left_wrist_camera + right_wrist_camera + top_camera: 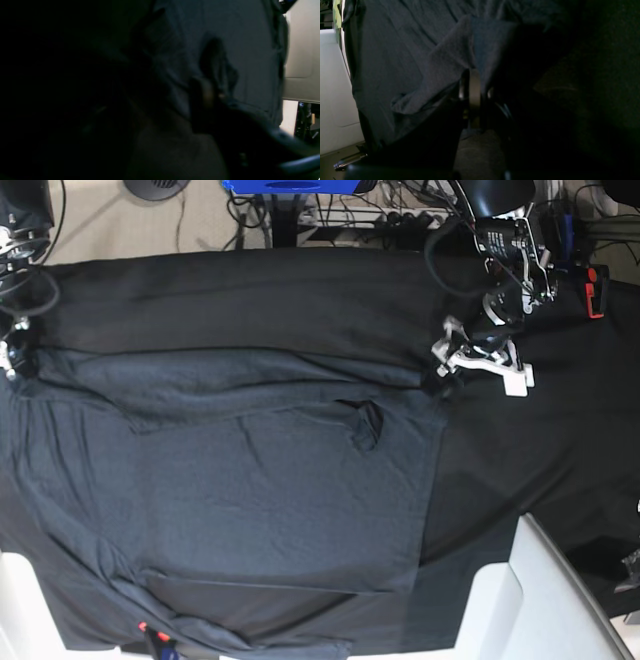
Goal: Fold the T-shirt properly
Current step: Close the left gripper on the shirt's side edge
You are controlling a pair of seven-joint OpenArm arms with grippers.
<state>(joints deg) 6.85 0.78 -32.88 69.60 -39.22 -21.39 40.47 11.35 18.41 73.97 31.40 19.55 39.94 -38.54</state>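
My left gripper needs to pinch that corner (pixel 428 383), the T-shirt's near one that lies loose beside it while my right gripper holds a fold of the T-shirt, before both of them pull.
The charcoal T-shirt (pixel 250 490) lies spread and wrinkled across the table, with a small raised fold near its far right corner. In the base view my left gripper (pixel 440 378) is at the shirt's far right corner. In the left wrist view one dark finger (pixel 203 100) presses against a bunched ridge of the T-shirt (pixel 237 37); the other finger is lost in shadow. My right gripper (pixel 18 360) is at the shirt's far left corner. In the right wrist view my right gripper (pixel 473 75) is shut on a pinched fold of the T-shirt (pixel 395 50).
The black table cloth (pixel 540 430) covers the table under and beyond the shirt. White panels stand at the near right (pixel 560 600) and near left (pixel 20 600) corners. Cables (pixel 400 220) lie behind the table's far edge, and a red item (pixel 595 290) lies on the black cloth at the far right.
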